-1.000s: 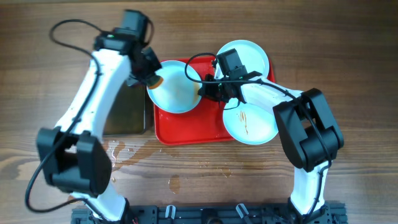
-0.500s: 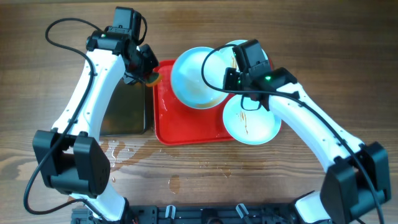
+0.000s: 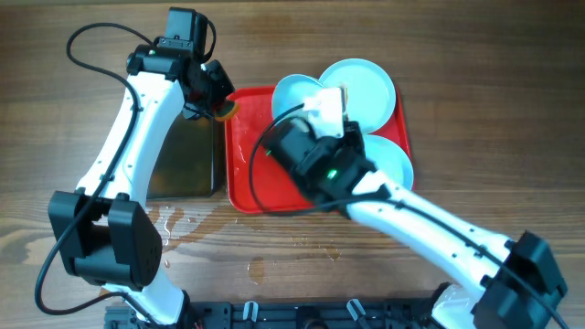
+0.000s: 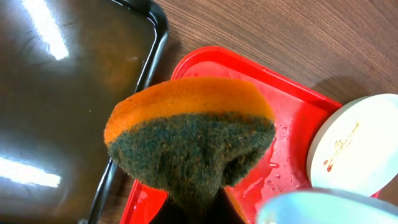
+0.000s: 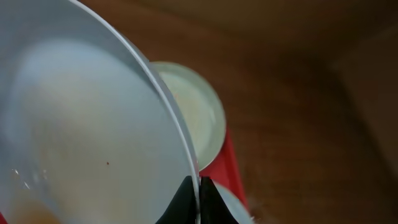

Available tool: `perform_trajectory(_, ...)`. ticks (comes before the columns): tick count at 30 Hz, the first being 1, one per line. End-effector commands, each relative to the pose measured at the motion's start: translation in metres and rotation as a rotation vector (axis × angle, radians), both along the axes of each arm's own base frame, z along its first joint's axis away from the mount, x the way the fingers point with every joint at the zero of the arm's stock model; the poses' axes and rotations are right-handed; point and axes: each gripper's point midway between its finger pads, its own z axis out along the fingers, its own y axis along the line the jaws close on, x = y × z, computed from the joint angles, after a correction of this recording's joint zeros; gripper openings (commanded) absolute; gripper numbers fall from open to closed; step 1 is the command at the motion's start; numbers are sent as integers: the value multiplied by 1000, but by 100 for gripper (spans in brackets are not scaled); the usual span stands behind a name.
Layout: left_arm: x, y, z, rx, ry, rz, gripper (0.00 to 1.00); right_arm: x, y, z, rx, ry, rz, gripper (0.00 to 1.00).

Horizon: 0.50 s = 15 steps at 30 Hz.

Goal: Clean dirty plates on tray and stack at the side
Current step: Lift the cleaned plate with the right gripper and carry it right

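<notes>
The robot's right gripper should set the pale blue plate down on bare table (image 3: pixel 445 126) (image 5: pixel 273 167) next to the red tray, opposite the black pan.
My right gripper (image 5: pixel 199 198) is shut on the rim of a pale blue plate (image 5: pixel 81 143) and holds it tilted, high above the red tray (image 3: pixel 245 174); the lifted plate shows in the overhead view (image 3: pixel 294 91). A second plate (image 3: pixel 364 84) lies at the tray's back right, with brown smears in the left wrist view (image 4: pixel 357 146). A third plate (image 3: pixel 391 160) lies at the right, partly hidden by my right arm. My left gripper (image 4: pixel 198 210) is shut on an orange and green sponge (image 4: pixel 189 140) over the tray's left edge (image 3: pixel 219 110).
A black rectangular pan (image 3: pixel 187 160) lies left of the tray, also in the left wrist view (image 4: pixel 62 93). Water drops lie on the wooden table (image 3: pixel 183 224) in front of the pan and tray. My raised right arm covers much of the tray.
My right arm has lifted the plate up off the tray and risen toward the camera. The left arm with the sponge has drawn back to the tray's left edge.
</notes>
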Motion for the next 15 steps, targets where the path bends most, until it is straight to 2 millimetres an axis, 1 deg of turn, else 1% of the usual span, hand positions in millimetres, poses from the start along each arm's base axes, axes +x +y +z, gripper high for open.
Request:
perform_trajectory(1, 2, -2, 4, -13, -14, -15, 4, -8, -16, 61, -184, -266, -105, 4)
perform_trajectory(7, 3, -2, 4, -12, -14, -14, 4, -14, -6, 95, -288, -379, -134, 4)
perform_trajectory(9, 3, -2, 5, -13, -18, -15, 4, -12, -1, 99, -315, -368, -119, 4)
perform_trajectory(12, 4, -3, 5, -14, -20, -15, 4, -11, 1, 100, -304, -374, -119, 4)
perform_trajectory(14, 4, -3, 5, -14, -20, -15, 4, -8, 8, 91, -276, -336, -67, 4)
perform_trajectory(15, 4, -2, 5, -13, -21, -14, 4, -5, 15, 84, -247, -307, -24, 4)
